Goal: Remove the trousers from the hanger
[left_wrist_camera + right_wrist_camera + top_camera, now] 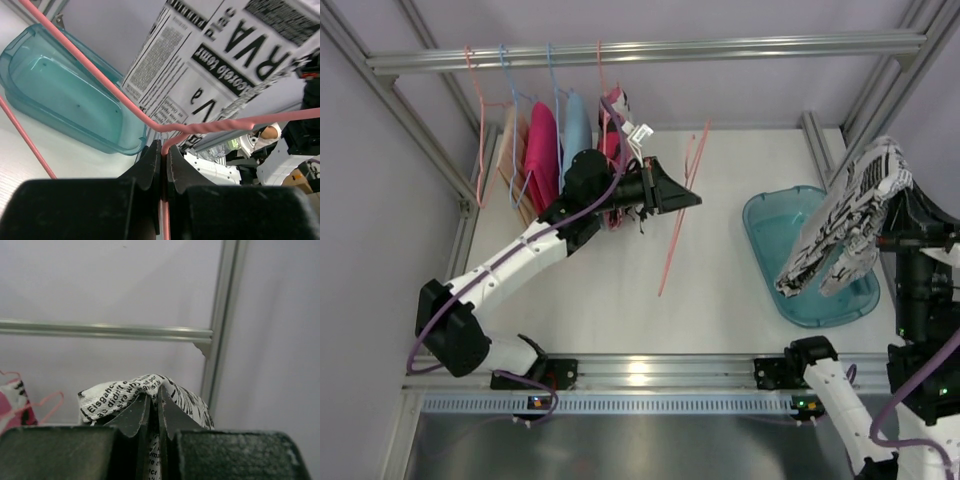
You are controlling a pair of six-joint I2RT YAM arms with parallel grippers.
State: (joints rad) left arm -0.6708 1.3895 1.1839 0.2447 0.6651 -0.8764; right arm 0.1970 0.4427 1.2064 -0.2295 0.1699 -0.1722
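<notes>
My right gripper is to release the black-and-white newspaper print trousers inside the teal bin [800, 258] on the white table.
The black-and-white comic print trousers [840, 230] hang free of any hanger from my right gripper [155, 401], which is shut on a fold of the cloth [125, 387], above the teal bin [772, 225]. My left gripper [690, 198] is shut on the wire of a bare pink hanger [678, 235], held off the rail over the table. In the left wrist view the jaws [164, 150] pinch the hanger's neck [210, 125], with the print trousers [225, 60] behind. The pink-red patched trousers [615, 115] hang on the rail behind the left arm.
Tan [510, 150], magenta [542, 150] and light-blue [577, 130] garments hang on hangers from the metal rail [720, 48] at the back left. Frame posts stand at both sides. The teal bin [65, 95] lies on the white table at the right.
</notes>
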